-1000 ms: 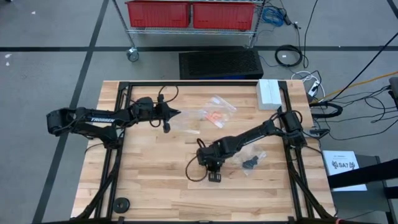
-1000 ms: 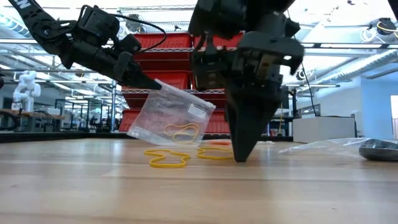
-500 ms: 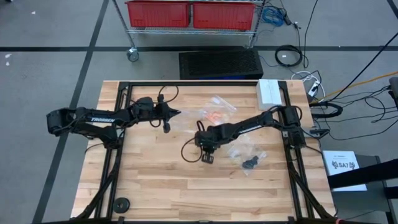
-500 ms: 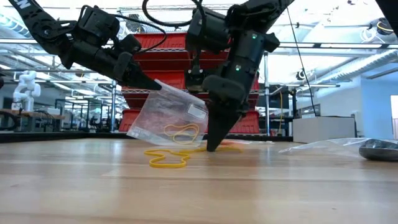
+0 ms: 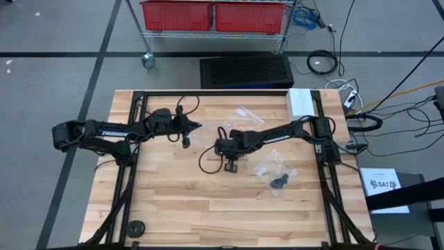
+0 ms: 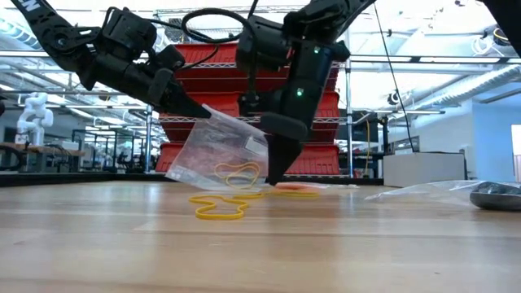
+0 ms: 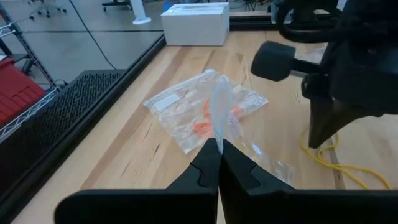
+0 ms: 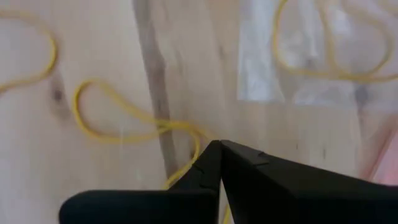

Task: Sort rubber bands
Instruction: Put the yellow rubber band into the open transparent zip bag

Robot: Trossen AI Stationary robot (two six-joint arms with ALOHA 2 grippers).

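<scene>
Part of the yellow rubber band runs outside my closed right fingers, so next I open them and pinch where the rubber band's parts meet [image 8: 179,126] before lifting it.
My left gripper [image 6: 203,112] is shut on a clear plastic bag [image 6: 213,150] with a yellow rubber band [image 6: 238,172] inside; the bag's lower end rests on the table. Loose yellow bands [image 6: 216,209] lie flat on the wood in front of it. My right gripper [image 6: 273,177] is shut and slants down, its tips just above the table beside the bag and at a yellow band [image 8: 118,127]. A second bag with orange bands [image 7: 202,124] lies flat farther back. A third bag with black bands [image 5: 277,180] lies toward the right. My left gripper pinches the clear bag's upper edge [image 7: 219,121] between its two fingers, slanting down from the table's left. The bag hangs tilted below the tips, its bottom on the table. My right gripper's shut tips stand at a strand of a yellow band [image 8: 194,149]; I cannot tell whether they touch or pinch it.
A white box [image 5: 300,104] stands at the far right of the table. A black disc [image 5: 136,228] lies near the front left corner. A black cable loop [image 5: 207,163] hangs off my right arm. Bare wood stretches across the near half [image 5: 229,215].
My right gripper has gone from the table's middle toward the far edge and a little left, up to the held bag, rising slightly and tipping from pointing straight down to a slant.
</scene>
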